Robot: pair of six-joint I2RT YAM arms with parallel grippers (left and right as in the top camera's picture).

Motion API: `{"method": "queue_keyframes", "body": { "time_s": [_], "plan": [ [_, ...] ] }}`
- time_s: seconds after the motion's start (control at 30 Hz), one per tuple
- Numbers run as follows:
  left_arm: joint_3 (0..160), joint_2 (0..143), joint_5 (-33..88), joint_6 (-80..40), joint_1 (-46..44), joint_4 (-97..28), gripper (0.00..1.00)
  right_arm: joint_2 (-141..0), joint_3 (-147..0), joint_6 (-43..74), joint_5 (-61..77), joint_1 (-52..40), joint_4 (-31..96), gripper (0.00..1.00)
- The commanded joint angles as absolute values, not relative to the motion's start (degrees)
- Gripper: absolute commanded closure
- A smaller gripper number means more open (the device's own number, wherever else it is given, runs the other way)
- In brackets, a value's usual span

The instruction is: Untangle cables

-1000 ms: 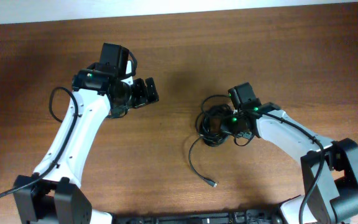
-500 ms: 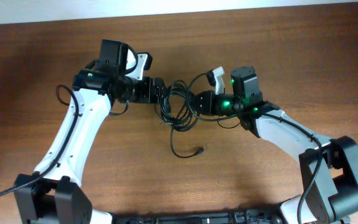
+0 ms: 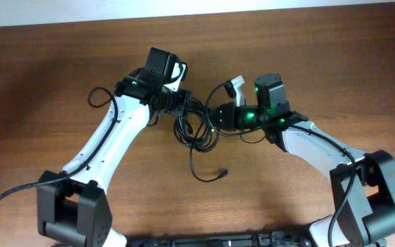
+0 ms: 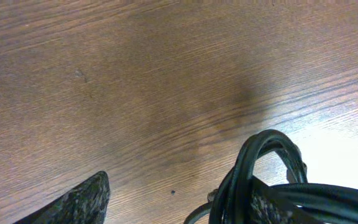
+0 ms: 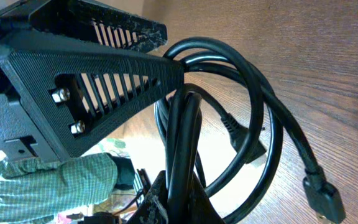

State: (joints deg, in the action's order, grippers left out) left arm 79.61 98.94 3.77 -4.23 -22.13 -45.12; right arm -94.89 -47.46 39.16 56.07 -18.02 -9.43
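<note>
I am bunching several strands of cable together with my right gripper beside my left gripper, so next I open it and take the hanging loops (image 3: pixel 197 138) with it while my left gripper pulls strands of cable out.
A black cable bundle (image 3: pixel 196 129) hangs in tangled loops between my two grippers above the wooden table (image 3: pixel 307 62). My right gripper (image 3: pixel 214 116) is shut on several strands of it, as the right wrist view (image 5: pixel 179 202) shows, with loops (image 5: pixel 253 124) and a plug (image 5: pixel 321 193) hanging beyond. My left gripper (image 3: pixel 184 103) is open at the bundle's left side. In the left wrist view (image 4: pixel 173 205) a cable loop (image 4: pixel 260 162) lies against its right finger and its left finger stands well apart. A loose end with a small plug (image 3: pixel 222 173) trails toward the table's front.
The left gripper's slotted black finger (image 5: pixel 86 81) fills the upper left of the right wrist view, touching the loops. Both white arms (image 3: pixel 108 144) (image 3: pixel 321 147) reach in from the front edge. A pale wall strip runs along the far table edge.
My right gripper lifted the bundle from the table and carried it left. My left arm swung right and reached the bundle's left side. The loose end trailed along.
</note>
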Motion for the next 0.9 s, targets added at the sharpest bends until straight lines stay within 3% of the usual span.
{"method": "queue_keyframes", "body": {
  "time_s": [0.0,0.13,0.23,0.27,0.33,0.37,0.4,0.43,0.5,0.63,0.7,0.73,0.77,0.87],
  "plan": [
    [79.5,99.4,2.0,-3.6,-22.0,-46.3,0.33,-94.4,-48.2,35.4,60.1,-18.7,-10.6,0.96],
    [79.5,99.4,4.6,-1.8,-22.0,-49.7,0.32,-94.4,-48.2,34.7,68.8,-18.7,-21.9,0.96],
    [79.5,100.7,16.3,7.2,-22.0,-52.8,0.32,-94.5,-48.2,34.7,72.4,-18.7,-24.5,0.96],
    [79.5,102.5,16.8,7.5,-22.0,-53.6,0.39,-94.5,-48.2,34.7,73.6,-18.7,-25.9,0.96],
    [79.5,106.6,16.7,6.6,-22.0,-53.2,0.67,-94.4,-48.2,34.7,73.8,-18.7,-26.0,0.96],
    [79.5,108.9,11.4,-0.7,-21.8,-51.9,0.94,-94.5,-48.2,34.7,73.8,-18.7,-26.0,0.96],
    [79.5,109.8,-0.9,-12.9,-21.2,-51.2,1.00,-94.4,-48.2,34.7,73.9,-18.7,-25.5,0.96],
    [79.9,109.3,-7.6,-21.1,-19.7,-51.5,1.00,-94.5,-48.2,34.7,73.6,-18.7,-24.3,0.96],
    [82.9,107.2,-8.0,-29.7,-14.0,-51.9,1.00,-94.5,-48.2,34.7,69.5,-18.7,-18.1,0.96],
    [85.9,101.0,8.7,-35.8,-1.6,-51.4,1.00,-94.5,-48.2,32.5,51.6,-18.7,-0.6,0.96],
    [85.9,100.4,8.8,-35.5,-0.3,-52.9,1.00,-94.5,-48.2,30.2,51.6,-18.7,0.6,0.67],
    [85.8,100.4,10.4,-31.8,-0.7,-53.4,1.00,-94.5,-48.2,30.2,51.6,-18.5,0.6,0.40],
    [85.8,100.4,14.7,-23.6,-2.0,-53.4,1.00,-94.4,-48.2,30.1,51.7,-18.0,0.4,0.21],
    [85.8,100.4,15.7,-10.8,-8.0,-55.5,1.00,-94.3,-48.2,27.1,56.0,-17.8,-4.0,0.11]
  ]
}}
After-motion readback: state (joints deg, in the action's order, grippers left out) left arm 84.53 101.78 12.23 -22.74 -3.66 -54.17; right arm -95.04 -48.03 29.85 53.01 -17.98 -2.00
